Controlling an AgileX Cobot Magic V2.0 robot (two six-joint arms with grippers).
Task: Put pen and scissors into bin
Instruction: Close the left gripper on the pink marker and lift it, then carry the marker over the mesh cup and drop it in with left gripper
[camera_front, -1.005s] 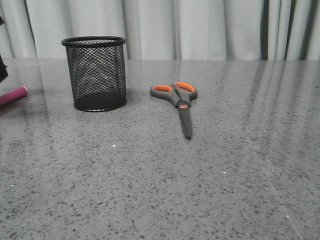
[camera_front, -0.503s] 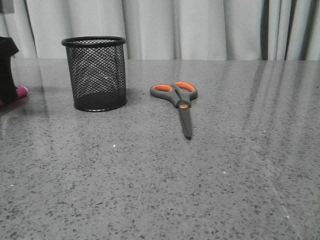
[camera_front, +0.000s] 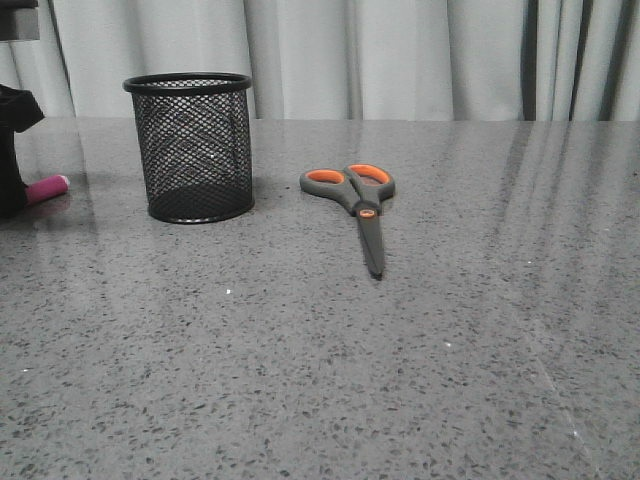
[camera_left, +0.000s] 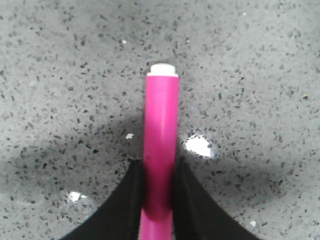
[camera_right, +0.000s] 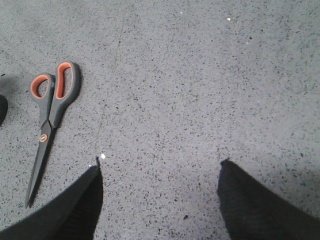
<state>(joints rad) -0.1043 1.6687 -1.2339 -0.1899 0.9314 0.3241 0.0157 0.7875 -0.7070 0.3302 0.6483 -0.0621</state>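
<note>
My left gripper will release the pink pen inside the black mesh bin (camera_front: 198, 134), where the pen is to stand at a tilt with its pale tip pointing up. The pen is now beside the bin.
At the far left edge of the front view, the pink pen (camera_front: 48, 188) sticks out from behind my dark left gripper (camera_front: 12, 150). The left wrist view shows that gripper (camera_left: 160, 167) shut on the pen (camera_left: 161, 125), both black fingers pressed against its barrel, pale tip pointing away. The black mesh bin (camera_front: 192, 146) stands upright just right of the pen. The scissors (camera_front: 358, 200) lie flat to the right of the bin, blades toward the front; in the right wrist view the scissors (camera_right: 50, 115) are off to one side of my open, empty right gripper (camera_right: 160, 167).
A speckled grey stone tabletop (camera_front: 400, 340) spreads across the view, with pale curtains (camera_front: 400, 55) behind its far edge. Nothing else lies on the table besides the task's things.
My left gripper came in from the left edge over the pen and closed on it. The pen's visible end has shifted slightly right. Bin and scissors have not moved.
</note>
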